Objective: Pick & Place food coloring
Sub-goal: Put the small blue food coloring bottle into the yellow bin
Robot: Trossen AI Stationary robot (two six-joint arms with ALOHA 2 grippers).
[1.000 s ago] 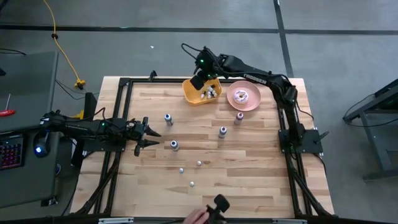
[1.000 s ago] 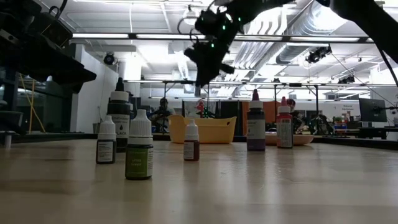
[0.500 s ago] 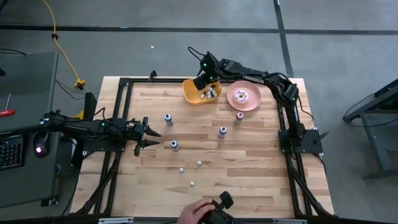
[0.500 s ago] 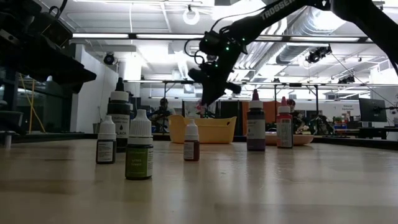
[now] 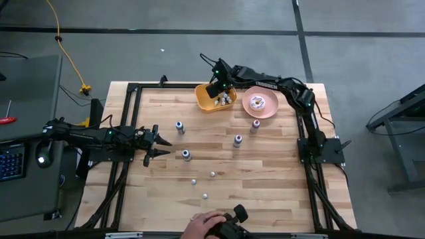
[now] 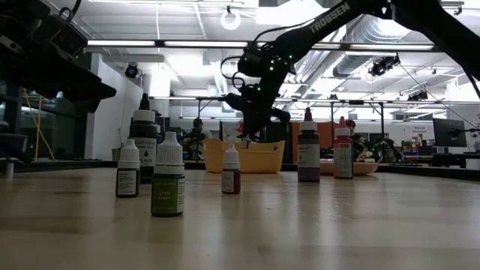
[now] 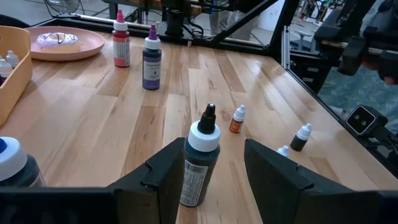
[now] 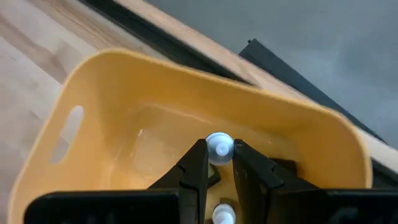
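Note:
My right gripper is going to let go of the tiny white-capped bottle on the yellow bin's bottom, beside the other small bottles (image 5: 217,99) (image 8: 219,169).
A yellow bin (image 5: 207,101) stands at the table's far edge with a few small food coloring bottles (image 5: 226,99) in it. My right gripper (image 5: 216,91) reaches down into it, shut on a tiny white-capped bottle (image 8: 219,147). More food coloring bottles stand upright on the wood: larger ones (image 5: 179,125) (image 5: 238,140) (image 5: 255,125) and tiny ones (image 5: 212,174). My left gripper (image 5: 163,143) waits open at the table's left, and a black-tipped bottle (image 7: 200,158) stands just ahead of its fingers, apart from them. My right gripper pinches the tiny bottle by its white cap (image 8: 219,144) between the two fingertips. The fingers slant down from above into the yellow bin. The cap's round top faces the wrist camera; the fingers hide the body. The bottle is over the bin's floor; whether it rests there I cannot tell.
A pink plate with a doughnut (image 5: 259,103) sits right of the bin. Another white cap (image 8: 222,214) lies in the bin below the fingers. A person's hand (image 5: 202,227) holds a dark device at the near edge. Black frame rails border the table.
My right gripper has come down from above the yellow bin into it, rolling a little about its own axis and staying shut on the tiny bottle. The bottles on the table have not moved.

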